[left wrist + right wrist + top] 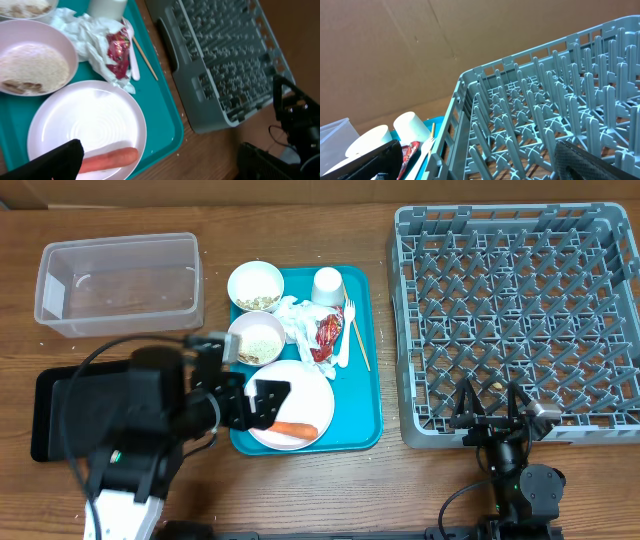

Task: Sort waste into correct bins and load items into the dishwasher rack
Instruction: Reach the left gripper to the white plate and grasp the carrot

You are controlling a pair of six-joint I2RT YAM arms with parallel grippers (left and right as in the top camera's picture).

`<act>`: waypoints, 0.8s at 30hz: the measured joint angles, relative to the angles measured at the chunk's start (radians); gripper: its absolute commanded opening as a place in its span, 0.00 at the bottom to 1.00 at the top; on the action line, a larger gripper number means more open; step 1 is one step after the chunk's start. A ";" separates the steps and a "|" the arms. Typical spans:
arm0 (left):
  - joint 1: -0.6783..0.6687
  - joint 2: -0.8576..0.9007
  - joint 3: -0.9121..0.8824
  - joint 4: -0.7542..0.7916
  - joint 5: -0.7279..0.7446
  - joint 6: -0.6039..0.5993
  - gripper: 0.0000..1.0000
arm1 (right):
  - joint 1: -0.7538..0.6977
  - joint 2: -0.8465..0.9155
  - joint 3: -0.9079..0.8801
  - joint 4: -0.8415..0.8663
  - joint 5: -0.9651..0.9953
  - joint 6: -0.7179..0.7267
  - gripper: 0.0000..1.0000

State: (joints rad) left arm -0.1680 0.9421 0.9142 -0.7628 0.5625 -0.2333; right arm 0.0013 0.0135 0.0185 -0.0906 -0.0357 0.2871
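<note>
The middle of the orange carrot (292, 429) (103, 161) lying on the round white plate is next for my left gripper to close around.
An orange carrot (295, 430) lies on the round white plate (305, 390) at the front of the teal tray (365, 380). My left gripper (268, 405) is open high above the plate, not yet down at the carrot (112, 158). Two white bowls (256, 285) (255, 338) hold pale food scraps (32, 67). Crumpled napkins (297, 320), a red wrapper (326, 335), a white fork (346, 330), a chopstick (358, 340) and a cup (327, 285) lie at the back of the tray. My right gripper (492, 415) is open and empty at the front edge of the grey rack (520, 320).
The clear tub (118, 280) stands empty at the back left. The black tray (45, 415) sits at the left, mostly hidden under my left arm. Cardboard walls the far side. Bare wood lies between the teal tray and the rack.
</note>
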 measured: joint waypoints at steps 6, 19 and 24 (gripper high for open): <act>-0.083 0.128 0.009 0.024 0.117 -0.028 1.00 | 0.000 0.000 0.000 0.000 0.000 0.000 1.00; -0.148 0.193 0.016 -0.277 -0.283 -0.883 1.00 | 0.000 0.000 0.000 0.001 0.000 0.000 1.00; -0.251 0.197 0.016 -0.216 -0.425 -1.123 1.00 | 0.000 0.000 0.000 0.000 0.000 0.000 1.00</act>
State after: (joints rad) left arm -0.4191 1.1393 0.9298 -0.9791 0.1371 -1.3563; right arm 0.0013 0.0135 0.0185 -0.0902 -0.0353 0.2871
